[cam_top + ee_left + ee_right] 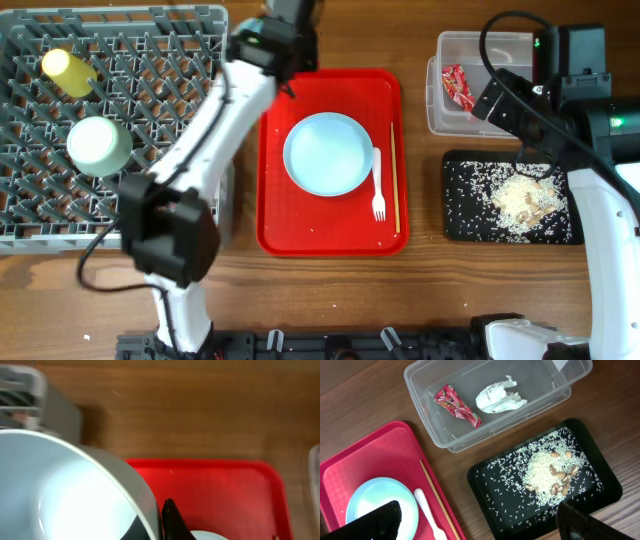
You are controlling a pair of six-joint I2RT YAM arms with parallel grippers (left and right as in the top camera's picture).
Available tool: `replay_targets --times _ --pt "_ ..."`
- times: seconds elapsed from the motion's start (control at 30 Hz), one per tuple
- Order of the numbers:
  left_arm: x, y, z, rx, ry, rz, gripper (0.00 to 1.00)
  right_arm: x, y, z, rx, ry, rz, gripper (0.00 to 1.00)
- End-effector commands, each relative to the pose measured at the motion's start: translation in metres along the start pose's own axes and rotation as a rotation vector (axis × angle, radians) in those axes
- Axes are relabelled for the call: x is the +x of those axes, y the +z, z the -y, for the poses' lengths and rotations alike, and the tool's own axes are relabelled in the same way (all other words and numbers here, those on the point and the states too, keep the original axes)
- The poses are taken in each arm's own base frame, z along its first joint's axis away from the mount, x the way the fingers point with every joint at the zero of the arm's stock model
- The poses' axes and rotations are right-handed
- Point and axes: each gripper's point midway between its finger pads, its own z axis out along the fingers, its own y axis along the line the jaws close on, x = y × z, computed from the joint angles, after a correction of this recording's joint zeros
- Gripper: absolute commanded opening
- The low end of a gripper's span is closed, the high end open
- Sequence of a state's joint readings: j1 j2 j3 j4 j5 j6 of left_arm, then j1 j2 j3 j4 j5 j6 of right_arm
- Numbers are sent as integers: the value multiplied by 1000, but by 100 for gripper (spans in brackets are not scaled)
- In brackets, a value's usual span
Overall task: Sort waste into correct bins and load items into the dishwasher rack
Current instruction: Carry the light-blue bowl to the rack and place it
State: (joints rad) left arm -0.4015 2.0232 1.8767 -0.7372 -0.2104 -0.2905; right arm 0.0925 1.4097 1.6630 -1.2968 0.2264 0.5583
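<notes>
I should let go of the pale bowl with my left gripper in the dishwasher rack [105, 92], between the yellow cup and the green bowl.
In the left wrist view my left gripper [156, 514] is shut on the rim of a pale bowl [60, 490], one finger inside it and one outside. It hangs over the far left corner of the red tray [285, 220], beside the dishwasher rack [30, 235]. In the rack sit a yellow cup [68, 70] and a green bowl [98, 145]. On the tray lie the plate [330, 153], fork [378, 185] and stick [394, 175]. My right gripper [477, 525] is open and holds nothing. Below it, the clear tub [430, 380] contains a red wrapper [457, 406] and tissue [500, 397]. Rice scraps [547, 472] lie in the black tray [490, 490].
The left arm [200, 140] crosses the rack's right edge and hides the held bowl from overhead. The right arm [560, 110] covers part of the clear tub [450, 50] and the black tray [465, 215]. Bare wooden table lies between the red tray and the bins.
</notes>
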Motion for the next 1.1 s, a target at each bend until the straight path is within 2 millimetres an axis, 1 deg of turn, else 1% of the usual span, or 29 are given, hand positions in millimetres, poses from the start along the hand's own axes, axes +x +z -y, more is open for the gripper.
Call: replay_targets --times 0.0,0.1,0.13,0.17,0.2,0.23,0.27,0.3,0.37,0.43,0.47,0.57,0.63,0.7,0.8,0.9,1.07 --pt "-24 -20 -41 98 -210 -5 4 -4 1 2 18 -6 11 100" --pt "-43 -29 -72 293 -385 -35 4 -4 1 2 18 -6 11 100" --pt "-49 -32 -86 344 -435 -35 4 -4 1 2 18 -6 11 100" --pt "-55 -33 -102 377 -479 -30 4 -4 1 2 18 -6 11 100" --pt "-62 -35 -123 399 -534 -17 4 -4 1 2 18 -6 11 100" --pt "-66 -38 -137 413 -567 -5 4 -4 1 2 18 -6 11 100" --pt "-72 -43 -157 442 -611 13 4 -4 1 2 18 -6 11 99" --pt "-76 -47 -169 470 -646 22 4 -4 1 2 18 -6 11 100" --pt "-80 -50 -190 521 -709 28 4 -4 1 2 18 -6 11 100" --pt "-80 -45 -212 588 -781 18 4 -4 1 2 18 -6 11 100" --pt "-80 -42 -217 607 -799 14 4 -4 1 2 18 -6 11 100" --pt "-75 -25 -248 665 -902 -3 4 -4 1 2 18 -6 11 100" --pt "-71 -17 -264 681 -939 -4 4 -4 1 2 18 -6 11 100" --pt "-70 -11 -271 727 -933 0 4 -4 1 2 19 -7 11 100" --pt "-60 6 -282 735 -975 -25 4 -4 1 2 18 -6 11 100" --pt "-49 24 -284 739 -1020 -63 4 -4 1 2 18 -6 11 100" --pt "-36 42 -282 795 -1036 -111 4 -4 1 2 18 -6 11 100"
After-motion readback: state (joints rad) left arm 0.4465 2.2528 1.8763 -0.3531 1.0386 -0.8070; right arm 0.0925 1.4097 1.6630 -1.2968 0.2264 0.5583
